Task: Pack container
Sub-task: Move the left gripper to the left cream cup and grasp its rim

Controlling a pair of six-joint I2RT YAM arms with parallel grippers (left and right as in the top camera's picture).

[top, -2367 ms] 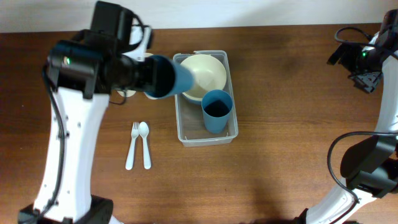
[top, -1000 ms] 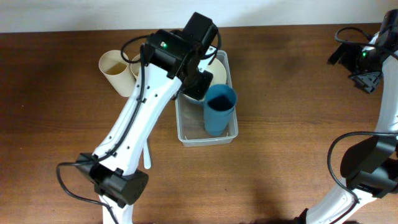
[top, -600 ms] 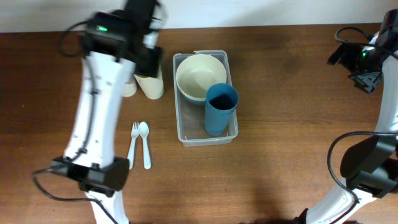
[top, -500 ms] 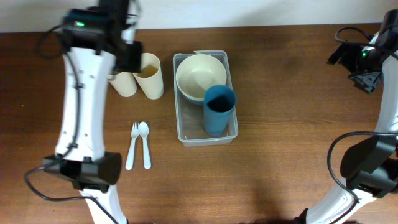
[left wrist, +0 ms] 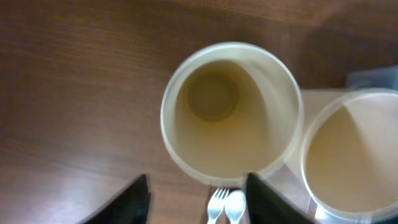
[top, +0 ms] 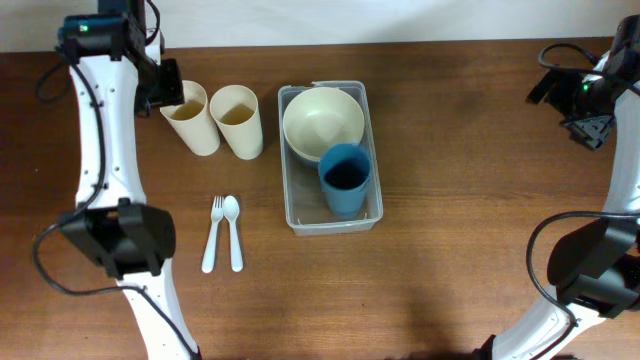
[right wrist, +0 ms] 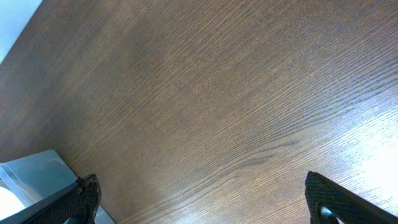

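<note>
The cream cup under my left gripper is right up against the other cream cup, so my left gripper needs to first move it clear, then take its outer rim (left wrist: 165, 118).
The clear rectangular container (top: 294, 205) sits mid-table; a corner of it shows in the right wrist view (right wrist: 31, 171). It holds a cream bowl (top: 322, 122) at its far end and an upright blue cup (top: 346, 180) at its near end. Two cream cups stand left of it, one (top: 190, 115) beside the other (top: 237, 121); both show in the left wrist view (left wrist: 231, 112), (left wrist: 351, 149). A white fork (top: 212, 235) and spoon (top: 234, 232) lie nearer the front. My left gripper (left wrist: 198, 196) is open and empty above the left cream cup. My right gripper (right wrist: 202, 202) is open, high at the far right.
The brown wooden table (top: 450, 200) spreads around the container. A pale wall edge runs along the back. My left arm's white links stretch down the left side (top: 100, 150). My right arm's links stand along the right edge (top: 620, 150).
My left arm has swung from over the container to the far left. The blue cup it carried now stands upright in the container, and the gripper is empty over the left cream cup.
</note>
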